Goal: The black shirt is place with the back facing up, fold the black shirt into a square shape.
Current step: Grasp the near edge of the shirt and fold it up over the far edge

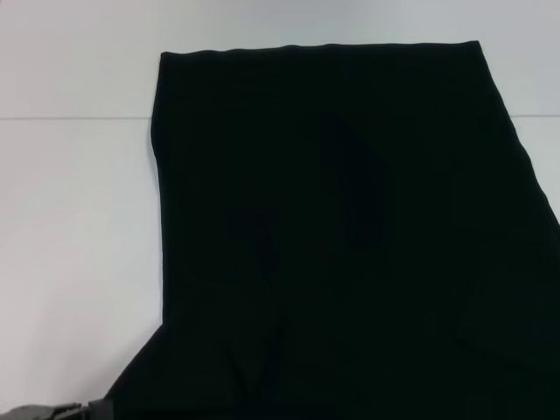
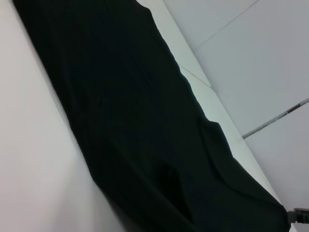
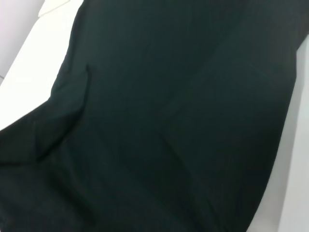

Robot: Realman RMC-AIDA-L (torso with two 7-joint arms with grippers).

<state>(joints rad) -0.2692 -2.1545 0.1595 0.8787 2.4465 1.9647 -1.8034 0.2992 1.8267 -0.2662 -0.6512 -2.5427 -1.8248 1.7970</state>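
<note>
My left gripper needs to let go of the black shirt's near corner just inside its far corner [image 1: 181, 70] on my left gripper's side.
The black shirt [image 1: 341, 227] lies spread on the white table [image 1: 70, 219], plain side up, no lettering showing. Its straight far edge runs across the top of the head view, and its near part spreads out past the lower and right edges. It fills most of the left wrist view [image 2: 135, 125] and the right wrist view [image 3: 164, 121], with soft folds and creases. A small grey and black piece of the left arm [image 1: 74, 409] shows at the bottom left corner of the head view, next to the shirt's near left part. A gripper finger shows at the bottom right of the left wrist view.
The white table shows bare to the left of the shirt and beyond its far edge [image 1: 262, 26]. A seam line [image 1: 70, 117] crosses the table top. In the left wrist view a white surface and wall panels [image 2: 251, 63] lie beyond the shirt.
</note>
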